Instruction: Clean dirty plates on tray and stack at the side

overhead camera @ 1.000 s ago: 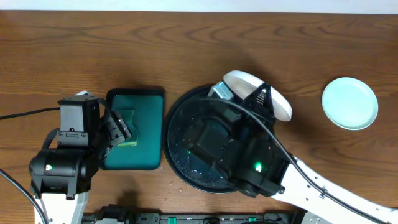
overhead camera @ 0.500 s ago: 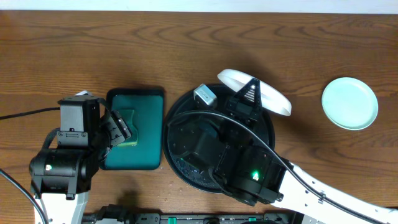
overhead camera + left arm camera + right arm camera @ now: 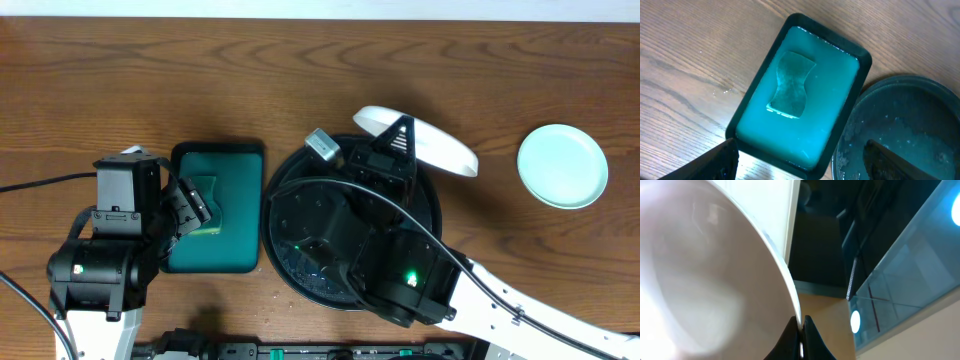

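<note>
I will use my right gripper to set the white plate down so that it sits on top of the pale-mint plate (image 3: pixel 560 166).
My right gripper (image 3: pixel 403 138) is shut on the rim of a white plate (image 3: pixel 420 142) and holds it tilted, lifted over the far rim of the black tray (image 3: pixel 280 190). In the right wrist view the plate (image 3: pixel 705 270) fills the left side, its edge pinched between the fingers (image 3: pixel 800 330). A pale-mint plate (image 3: pixel 562 165) lies flat on the wood at the far right. My left gripper (image 3: pixel 800 157) is open and empty, above the teal rectangular tray. A third plate is not in view.
A teal rectangular tray (image 3: pixel 215 205) left of the black tray holds a sponge (image 3: pixel 790 85) lying in teal liquid. The right arm covers most of the black tray. Bare wood (image 3: pixel 200 70) lies along the far side.
My right gripper has shifted the white plate a little to the right and farther over the tray's far rim. The left arm has not moved.
</note>
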Controlling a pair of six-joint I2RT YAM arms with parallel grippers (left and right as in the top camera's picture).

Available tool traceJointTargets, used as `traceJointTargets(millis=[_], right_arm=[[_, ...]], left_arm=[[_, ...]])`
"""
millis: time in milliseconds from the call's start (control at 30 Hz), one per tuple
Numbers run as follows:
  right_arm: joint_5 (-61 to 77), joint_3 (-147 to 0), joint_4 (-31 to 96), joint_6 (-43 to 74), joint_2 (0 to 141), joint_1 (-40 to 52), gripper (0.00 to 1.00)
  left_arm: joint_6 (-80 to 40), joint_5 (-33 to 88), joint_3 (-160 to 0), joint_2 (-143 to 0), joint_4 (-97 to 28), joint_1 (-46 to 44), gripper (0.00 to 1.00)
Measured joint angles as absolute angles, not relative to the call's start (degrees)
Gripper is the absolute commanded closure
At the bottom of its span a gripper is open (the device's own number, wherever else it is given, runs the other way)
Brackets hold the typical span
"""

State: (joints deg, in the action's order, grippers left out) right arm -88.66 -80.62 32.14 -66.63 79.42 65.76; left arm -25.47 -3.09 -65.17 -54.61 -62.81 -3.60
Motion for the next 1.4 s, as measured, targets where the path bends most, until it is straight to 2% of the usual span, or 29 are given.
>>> traceJointTargets(millis=[167,333,433,500,633,833,967,1133,1400], right_arm=[[-88.6,-80.6,29.3,-71.9,79.4,65.8,0.99],[-88.2,-80.6,28.9,-71.7,79.4,65.8,0.99],[-85.2,-80.8,31.9,-62.1,79.4,65.8,0.99],[-80.9,-81.0,39.6,-52.1,79.4,65.7,0.99],[-60.8,-80.9,53.9,-28.6,79.4,62.4,0.99],[-28.2,-80.9,56.1,1.5,79.5,47.2,0.98],[-16.7,-80.9,57.3,15.6,79.5,36.1,0.98],[-8.6,-80.9,57.7,23.8,79.5,20.8,0.98],[-0.3,-80.7,60.2,27.9,80.1,-4.4,0.98]], left_arm=[[-25.5,-3.1,-65.2,-54.6,-62.8,-3.6,0.20],[-25.5,-3.1,-65.2,-54.6,-62.8,-3.6,0.20],[-25.5,-3.1,-65.2,-54.6,-62.8,-3.6,0.20],[-25.5,-3.1,-65.2,-54.6,-62.8,-3.6,0.20],[-25.5,-3.0,-65.2,-54.6,-62.8,-3.6,0.20],[-25.5,-2.9,-65.2,-54.6,-62.8,-3.6,0.20],[-25.5,-2.9,-65.2,-54.6,-62.8,-3.6,0.20],[-25.5,-2.9,-65.2,-54.6,-62.8,-3.6,0.20],[-25.5,-2.9,-65.2,-54.7,-62.8,-3.6,0.20]])
